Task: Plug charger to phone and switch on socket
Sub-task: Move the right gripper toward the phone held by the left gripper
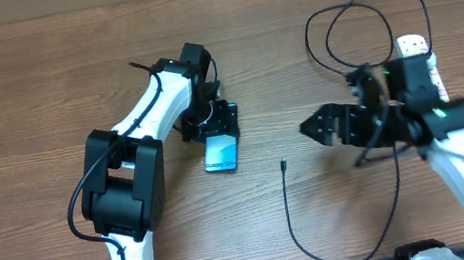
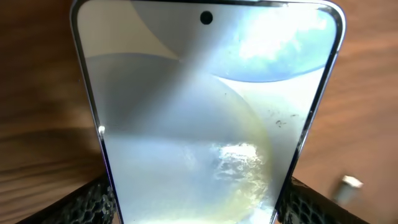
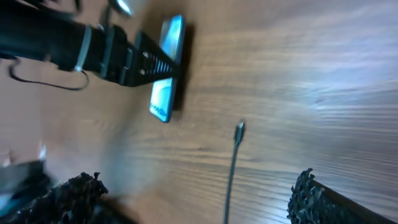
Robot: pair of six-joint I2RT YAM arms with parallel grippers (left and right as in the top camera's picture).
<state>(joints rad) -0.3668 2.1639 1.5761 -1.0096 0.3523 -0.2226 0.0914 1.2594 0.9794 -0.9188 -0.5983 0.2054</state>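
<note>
Next, my right gripper will go to the phone's long edge point(image 1: 237, 148) point(image 3: 173, 93) facing the charger's connector tip and close there, toward the phone's near end.
The phone point(image 1: 221, 154) is tilted up off the wooden table with its light blue screen up. It fills the left wrist view point(image 2: 205, 112). My left gripper point(image 1: 216, 125) is at the phone's far end, and its two fingers point(image 2: 196, 211) press against the phone's long edges. The charger's thin black cable point(image 1: 289, 214) runs up from the table's front edge to its connector tip point(image 1: 283, 165), which lies right of the phone. My right gripper point(image 1: 313, 127) is open and empty, a little right of the tip. In the right wrist view the cable point(image 3: 231, 174) runs between its spread fingers point(image 3: 193, 199).
The white power strip point(image 1: 418, 51) lies at the back right, partly hidden by my right arm. The black cable loops point(image 1: 361, 9) behind it. The left arm point(image 3: 56, 43) reaches in over the phone point(image 3: 166, 68).
</note>
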